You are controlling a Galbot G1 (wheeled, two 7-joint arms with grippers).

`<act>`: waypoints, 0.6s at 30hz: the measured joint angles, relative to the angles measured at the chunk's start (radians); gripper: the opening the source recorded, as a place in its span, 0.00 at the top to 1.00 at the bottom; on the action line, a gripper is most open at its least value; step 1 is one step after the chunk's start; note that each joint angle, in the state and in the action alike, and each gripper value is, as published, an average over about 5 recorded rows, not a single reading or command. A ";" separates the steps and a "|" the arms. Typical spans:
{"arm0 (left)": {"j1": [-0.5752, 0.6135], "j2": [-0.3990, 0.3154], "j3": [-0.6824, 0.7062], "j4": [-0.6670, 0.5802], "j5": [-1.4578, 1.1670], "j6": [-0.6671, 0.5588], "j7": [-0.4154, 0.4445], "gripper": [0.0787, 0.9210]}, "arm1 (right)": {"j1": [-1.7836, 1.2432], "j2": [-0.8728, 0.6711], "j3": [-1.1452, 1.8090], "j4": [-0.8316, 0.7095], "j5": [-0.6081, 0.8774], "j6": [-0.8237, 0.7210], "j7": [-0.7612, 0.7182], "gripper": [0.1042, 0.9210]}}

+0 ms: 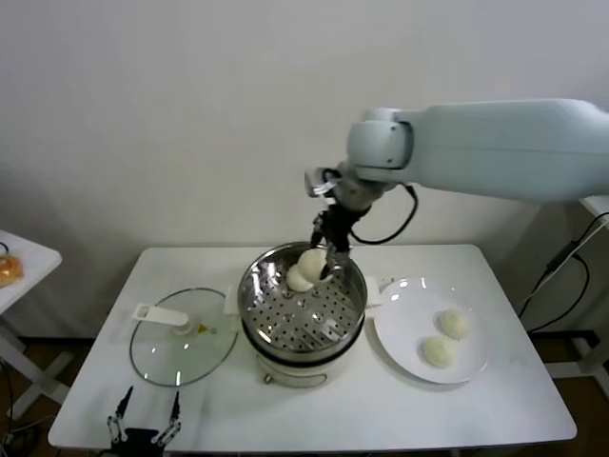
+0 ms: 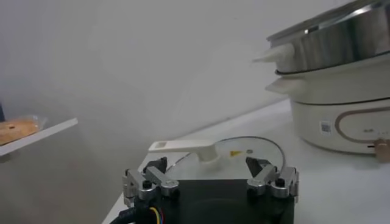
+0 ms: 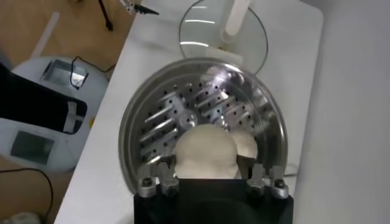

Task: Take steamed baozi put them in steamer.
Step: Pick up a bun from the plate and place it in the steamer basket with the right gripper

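My right gripper is to let go of the baozi on the steamer's bottom's lid side [image 1: 270, 305] [image 3: 218, 94], next to the baozi that already lies there.
The steamer [image 1: 302, 317] stands mid-table, a shiny steel pot with a perforated floor on a cream cooker base. My right gripper [image 1: 322, 265] is over its far rim, shut on a cream-white baozi [image 3: 204, 152], held just above the basket. A second baozi [image 1: 298, 280] lies on the basket floor next to it, also showing in the right wrist view [image 3: 246, 143]. Two more baozi [image 1: 454, 324] [image 1: 438, 352] sit on the white plate [image 1: 404, 328] to the right of the steamer. My left gripper [image 1: 143, 416] is parked open and empty at the table's front left edge.
The flat glass lid [image 1: 181, 335] with a white handle lies left of the steamer, right in front of the left gripper [image 2: 210, 173]. A small side table [image 1: 19, 262] with an orange item stands at far left. The steamer's side handles stick out toward lid and plate.
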 measured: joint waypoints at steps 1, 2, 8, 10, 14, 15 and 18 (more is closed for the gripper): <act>0.001 -0.001 -0.001 0.000 0.000 0.000 0.000 0.12 | -0.015 0.015 0.004 -0.012 -0.003 -0.004 0.004 0.30; 0.002 -0.002 -0.001 -0.001 0.001 0.000 0.000 0.12 | -0.029 0.030 0.007 -0.024 -0.007 -0.007 0.009 0.30; 0.001 -0.007 -0.003 0.002 0.003 -0.001 0.001 0.12 | -0.108 0.102 0.031 -0.096 -0.031 -0.030 0.030 0.30; 0.000 -0.008 -0.003 0.004 0.004 -0.002 0.001 0.12 | -0.133 0.122 0.038 -0.118 -0.039 -0.036 0.035 0.30; -0.002 -0.010 -0.002 0.007 0.004 -0.004 0.001 0.12 | -0.180 0.158 0.047 -0.157 -0.059 -0.044 0.045 0.30; -0.002 -0.010 -0.002 0.007 0.004 -0.004 0.001 0.12 | -0.191 0.166 0.049 -0.166 -0.064 -0.046 0.048 0.30; -0.003 -0.010 -0.002 0.007 0.004 -0.005 0.001 0.12 | -0.223 0.189 0.055 -0.189 -0.080 -0.050 0.055 0.30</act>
